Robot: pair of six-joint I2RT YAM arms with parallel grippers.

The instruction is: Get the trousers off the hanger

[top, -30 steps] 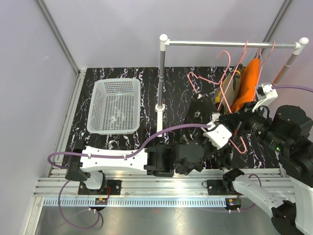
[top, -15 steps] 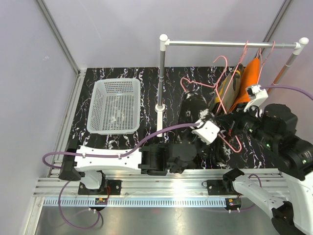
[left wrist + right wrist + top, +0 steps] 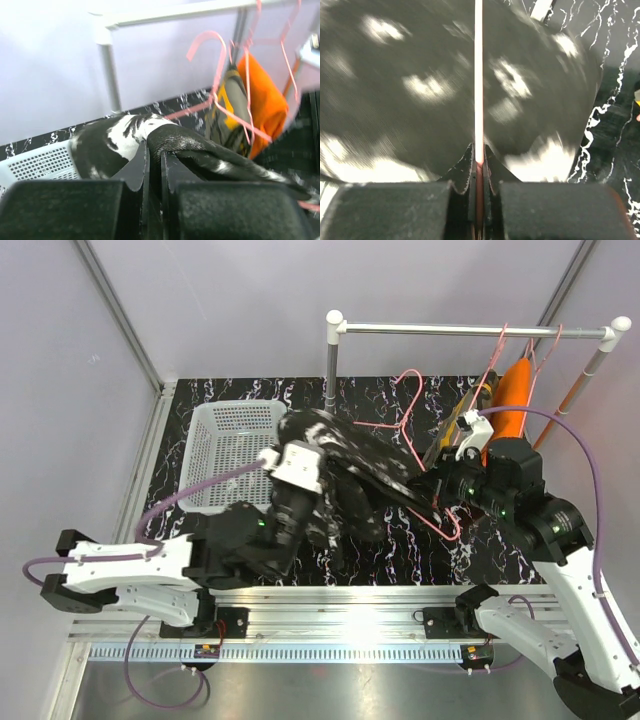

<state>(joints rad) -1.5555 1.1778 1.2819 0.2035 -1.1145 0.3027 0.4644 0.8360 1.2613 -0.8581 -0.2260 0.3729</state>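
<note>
The left gripper holds the black trousers far from the pink hanger they still drape over, so it should open and take hold of them closer to the hanger (image 3: 385, 462).
The black trousers (image 3: 365, 465) with white splotches stretch across the middle of the table, one end draped over a pink hanger (image 3: 405, 415). My left gripper (image 3: 303, 440) is shut on their left end, a fold of black cloth (image 3: 180, 145) pinched between its fingers (image 3: 137, 167). My right gripper (image 3: 438, 495) is shut on the hanger's thin pink wire (image 3: 479, 100), with the black cloth (image 3: 410, 80) filling that view behind it. The camouflage trousers (image 3: 226, 112) and the orange trousers (image 3: 264, 100) hang on other pink hangers from the rail (image 3: 470, 329).
A white mesh basket (image 3: 225, 455) stands at the back left, just beside my left gripper. The rail's white upright post (image 3: 331, 370) rises behind the stretched cloth. Grey walls enclose the black marbled table (image 3: 400, 550).
My left gripper shut on the black trousers and swung left toward the basket, pulling the cloth out along the hanger. The right gripper followed to the left with the hanger.
</note>
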